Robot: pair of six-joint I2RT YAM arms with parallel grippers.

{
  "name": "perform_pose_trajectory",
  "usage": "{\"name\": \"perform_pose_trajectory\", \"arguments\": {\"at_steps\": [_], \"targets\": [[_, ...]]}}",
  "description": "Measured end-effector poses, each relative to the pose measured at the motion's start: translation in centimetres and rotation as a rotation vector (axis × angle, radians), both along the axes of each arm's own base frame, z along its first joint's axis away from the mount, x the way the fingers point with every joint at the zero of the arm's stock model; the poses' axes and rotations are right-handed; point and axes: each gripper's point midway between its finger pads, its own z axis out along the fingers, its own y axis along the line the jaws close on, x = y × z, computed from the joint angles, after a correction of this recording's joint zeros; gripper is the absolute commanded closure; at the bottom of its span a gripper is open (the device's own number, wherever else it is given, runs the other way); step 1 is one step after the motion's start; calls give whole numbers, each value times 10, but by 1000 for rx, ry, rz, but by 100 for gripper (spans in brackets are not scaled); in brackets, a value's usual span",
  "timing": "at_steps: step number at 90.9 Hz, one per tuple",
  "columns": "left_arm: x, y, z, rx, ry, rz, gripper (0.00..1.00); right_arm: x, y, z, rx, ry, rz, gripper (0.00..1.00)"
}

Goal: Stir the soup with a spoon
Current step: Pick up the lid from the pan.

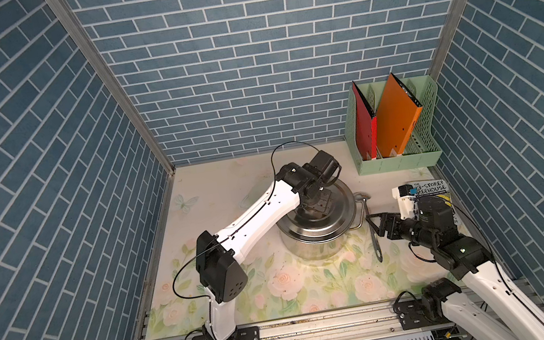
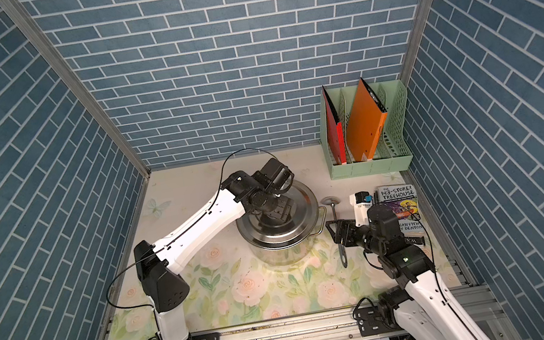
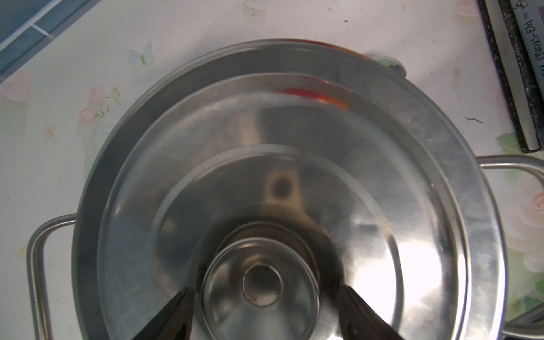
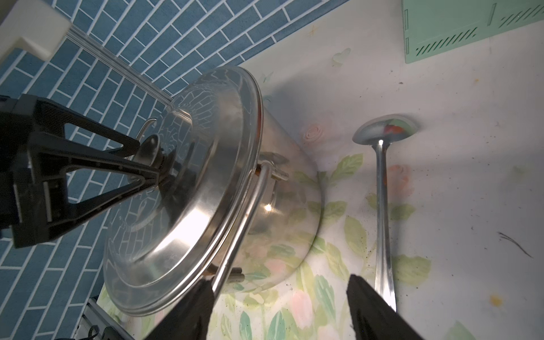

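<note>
My left gripper's fingers are clear of the knob on the lid that covers the pot, so next I close on the knob (image 3: pixel 260 291) and put the lid aside first.
A steel pot (image 1: pixel 312 246) stands mid-table with its lid (image 1: pixel 338 212) on, so the soup is hidden. My left gripper (image 3: pixel 266 290) hangs over the lid (image 3: pixel 353 176), open, its fingers either side of the knob (image 3: pixel 260 309) with gaps showing. The spoon (image 1: pixel 378 250), a long grey metal ladle, lies flat on the table right of the pot, bowl toward the back wall. My right gripper (image 4: pixel 279 284) is raised and open between the pot handle (image 4: pixel 250 212) and the spoon (image 4: pixel 382 206). Only tablecloth shows between its fingers.
A green file holder (image 1: pixel 398 158) with red and orange folders stands at the back right. A book (image 1: pixel 430 187) lies by the right wall, behind my right arm. Blue tiled walls close in three sides.
</note>
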Motion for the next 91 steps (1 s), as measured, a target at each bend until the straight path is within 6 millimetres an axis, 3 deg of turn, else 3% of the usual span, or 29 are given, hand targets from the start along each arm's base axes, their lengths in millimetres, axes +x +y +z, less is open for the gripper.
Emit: {"name": "perform_pose_trajectory", "arguments": {"at_steps": [69, 72, 81, 91], "targets": [[2, 8, -4, -95, 51, -11, 44, 0, -2, 3, -7, -22, -7, 28], [2, 8, -4, -96, 51, -11, 41, 0, -3, 4, -7, -25, -8, 28], [2, 7, -3, -100, 49, -11, 14, 0, -3, 4, -8, -28, -11, 28], [5, 7, -3, -97, 37, -12, 9, 0, -3, 4, -8, -29, -11, 28]]}}
